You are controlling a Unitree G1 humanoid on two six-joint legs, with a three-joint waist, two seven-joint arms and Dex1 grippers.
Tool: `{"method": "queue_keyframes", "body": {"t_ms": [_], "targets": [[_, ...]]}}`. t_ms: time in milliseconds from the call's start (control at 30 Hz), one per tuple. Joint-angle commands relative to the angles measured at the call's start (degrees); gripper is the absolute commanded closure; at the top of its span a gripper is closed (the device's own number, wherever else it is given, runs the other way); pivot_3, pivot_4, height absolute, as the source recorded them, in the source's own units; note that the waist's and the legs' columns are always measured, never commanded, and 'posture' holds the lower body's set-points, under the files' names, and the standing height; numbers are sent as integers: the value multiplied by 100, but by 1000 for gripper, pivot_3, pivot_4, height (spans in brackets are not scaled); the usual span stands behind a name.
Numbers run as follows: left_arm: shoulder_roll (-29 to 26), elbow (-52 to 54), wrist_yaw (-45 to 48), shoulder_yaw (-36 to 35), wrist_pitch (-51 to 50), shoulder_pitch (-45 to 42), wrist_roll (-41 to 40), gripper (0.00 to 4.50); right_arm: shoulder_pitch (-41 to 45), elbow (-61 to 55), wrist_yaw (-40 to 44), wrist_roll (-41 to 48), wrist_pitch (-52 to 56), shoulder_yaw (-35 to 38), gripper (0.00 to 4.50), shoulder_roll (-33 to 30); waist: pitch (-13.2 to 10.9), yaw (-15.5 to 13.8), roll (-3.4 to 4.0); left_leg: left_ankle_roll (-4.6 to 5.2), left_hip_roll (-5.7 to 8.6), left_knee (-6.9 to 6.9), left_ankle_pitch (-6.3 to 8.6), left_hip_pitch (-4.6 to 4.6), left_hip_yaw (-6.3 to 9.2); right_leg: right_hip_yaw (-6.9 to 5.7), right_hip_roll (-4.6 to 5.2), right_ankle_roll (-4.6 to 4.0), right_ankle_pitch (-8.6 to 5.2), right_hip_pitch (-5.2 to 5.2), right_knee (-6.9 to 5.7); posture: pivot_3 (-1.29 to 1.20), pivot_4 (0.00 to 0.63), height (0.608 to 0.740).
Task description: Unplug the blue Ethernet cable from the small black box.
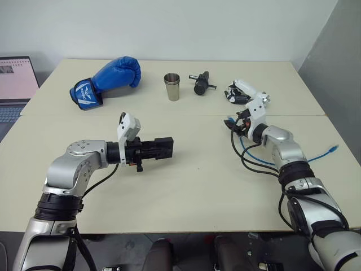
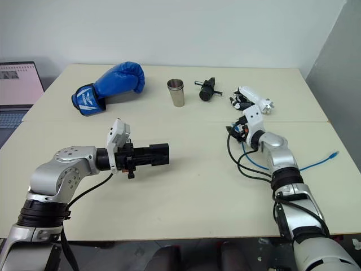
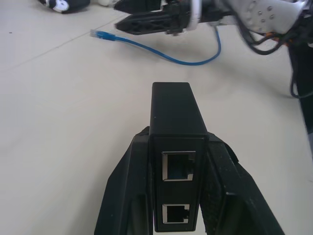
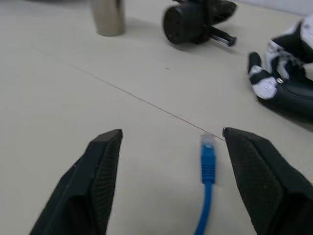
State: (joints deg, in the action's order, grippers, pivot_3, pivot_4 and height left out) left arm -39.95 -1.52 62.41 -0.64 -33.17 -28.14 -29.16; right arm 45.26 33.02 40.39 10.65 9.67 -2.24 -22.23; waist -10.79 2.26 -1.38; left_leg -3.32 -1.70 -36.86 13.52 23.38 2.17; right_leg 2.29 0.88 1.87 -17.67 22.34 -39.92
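My left gripper has the small black box. It will let go of the box on the bare table [image 1: 128, 140] in front of the blue boxing glove.
My left gripper [image 1: 151, 149] is shut on the small black box [image 1: 162, 148] and holds it just above the table, left of the middle. In the left wrist view the box [image 3: 173, 115] shows two ports, both with nothing in them. The blue Ethernet cable [image 1: 316, 156] lies loose on the table at the right, apart from the box. One plug [image 4: 208, 159] rests on the table between the fingers of my open right gripper [image 4: 172, 133], touching neither. The other plug [image 1: 335, 148] lies near the table's right edge.
Along the far side stand a blue boxing glove [image 1: 110, 79], a metal cup [image 1: 172, 86], a black cylindrical tool [image 1: 201, 83] and a white-and-black gadget [image 1: 245, 91]. A laptop [image 1: 14, 84] sits at the far left. Black cables hang off my right arm.
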Motion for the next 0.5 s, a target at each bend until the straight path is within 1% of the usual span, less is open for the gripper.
{"method": "queue_keyframes", "body": {"t_ms": [33, 133, 233, 333, 500], "targets": [[237, -267, -790, -365, 678, -81, 419, 3698, -671, -2179, 1188, 409, 484, -465, 706, -410, 0, -29, 0, 0, 0, 0, 0, 0, 2, 0, 0, 0, 0, -1, 1, 0, 150, 740], [558, -751, -1791, -664, 1195, -92, 836, 3698, -1145, -3604, 1632, 594, 985, -847, 706, -731, 0, -33, 0, 0, 0, -3, 0, 2, 15, -2, 2, 0, 0, -2, 3, 0, 150, 740], [723, -953, -2214, -832, 1510, 31, 999, 3698, -1234, -4264, 1803, 654, 1317, -1024, 706, -909, 0, -24, 0, 1, 2, -8, 0, 1, 23, -1, 3, 3, 1, -1, 0, 0, 150, 740], [836, -1074, -2490, -906, 1785, 216, 1144, 3698, -1135, -4601, 1802, 727, 1670, -1082, 706, -966, 0, -38, 0, 0, 2, -9, 0, 1, 34, -7, 2, 6, 3, -4, 0, 0, 150, 740], [949, -1294, -2688, -890, 2047, 475, 1307, 3698, -820, -4654, 1700, 823, 2157, -1018, 706, -901, 0, -47, 0, 0, 5, -9, 0, 1, 43, -10, 4, 5, 3, -5, 0, 0, 150, 740]]}}
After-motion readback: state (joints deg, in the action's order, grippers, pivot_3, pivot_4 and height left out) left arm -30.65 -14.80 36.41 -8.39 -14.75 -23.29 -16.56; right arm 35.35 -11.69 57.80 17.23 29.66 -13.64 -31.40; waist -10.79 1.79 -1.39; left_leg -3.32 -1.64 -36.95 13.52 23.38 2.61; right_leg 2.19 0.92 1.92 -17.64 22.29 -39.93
